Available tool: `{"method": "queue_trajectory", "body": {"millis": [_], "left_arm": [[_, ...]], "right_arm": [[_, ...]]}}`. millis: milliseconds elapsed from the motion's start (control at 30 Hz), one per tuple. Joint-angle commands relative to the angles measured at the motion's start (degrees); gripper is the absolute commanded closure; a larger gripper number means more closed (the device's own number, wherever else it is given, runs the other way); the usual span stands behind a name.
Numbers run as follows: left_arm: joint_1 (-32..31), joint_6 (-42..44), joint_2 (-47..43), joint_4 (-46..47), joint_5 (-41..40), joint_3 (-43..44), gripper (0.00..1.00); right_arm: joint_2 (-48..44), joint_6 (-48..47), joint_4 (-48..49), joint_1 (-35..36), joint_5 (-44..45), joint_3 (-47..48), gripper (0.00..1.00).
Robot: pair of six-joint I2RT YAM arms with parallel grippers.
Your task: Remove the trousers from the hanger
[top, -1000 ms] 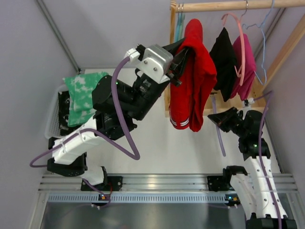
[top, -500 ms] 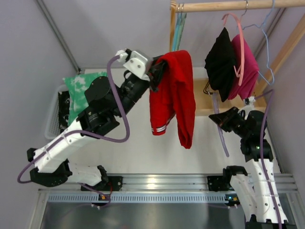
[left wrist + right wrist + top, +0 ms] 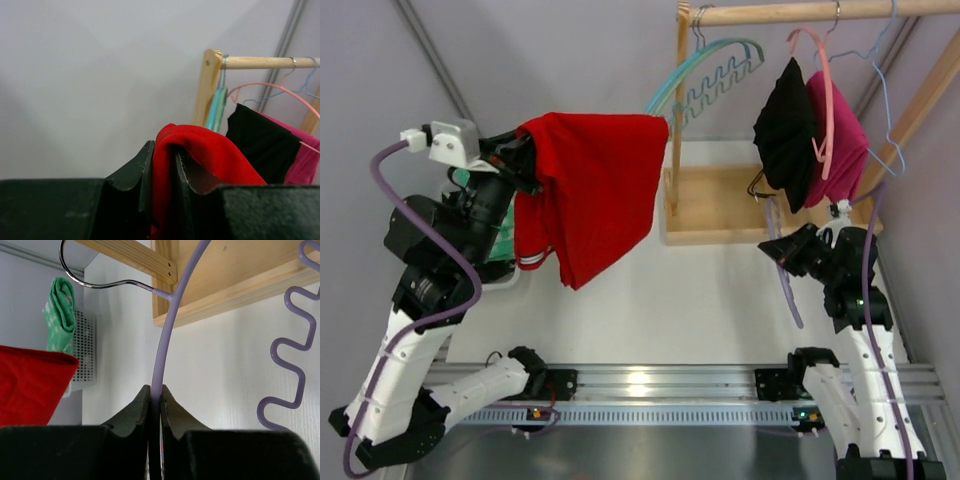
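My left gripper has the red trousers, hanging high over the table now. It will put them down over the green cloth in the white basket [image 3: 510, 212].
The red trousers [image 3: 595, 190] hang from my left gripper [image 3: 517, 165], which is shut on a fold of them, high at the left over the table. In the left wrist view the red cloth [image 3: 210, 150] is pinched between my fingers [image 3: 164, 150]. The teal hanger [image 3: 715, 75] hangs tilted on the wooden rail [image 3: 800, 12]; the trousers' right corner reaches its left tip. My right gripper [image 3: 772, 250] is shut on a purple hanger [image 3: 784, 290], whose thin bar [image 3: 167, 330] runs between my jaws [image 3: 155, 392].
Black [image 3: 785, 125] and pink [image 3: 840, 140] garments hang on a pink hanger at the right of the rail. The rack's wooden base [image 3: 720, 205] lies behind. A white basket [image 3: 82, 355] with a green cloth [image 3: 61, 315] stands at the left, behind my left arm.
My left gripper has pulled the red trousers down and far to the left, away from the rack. The teal hanger now shows bare and swung up. The right arm has not moved.
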Motion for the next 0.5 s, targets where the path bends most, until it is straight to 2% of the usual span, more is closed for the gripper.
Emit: {"method": "queue_trajectory", "body": {"millis": [0,333,467], "left_arm": [[4.77,-3.62,-4.95,8.13,-1.86,-1.28,1.00],[19.18,-7.57,-13.04,3.74,-6.87,-4.54,1.00],[23.93,-4.33,-14.54,2.07,-10.90,-3.40,1.00]], "right_arm": [[-0.50,-1.76,2.51,-0.55,0.48,4.06,1.00],[0.55,-3.17,1.63,-0.55,0.57,5.91,1.00],[0.73,-3.52,1.45,-0.55,0.39,6.43,1.00]]}}
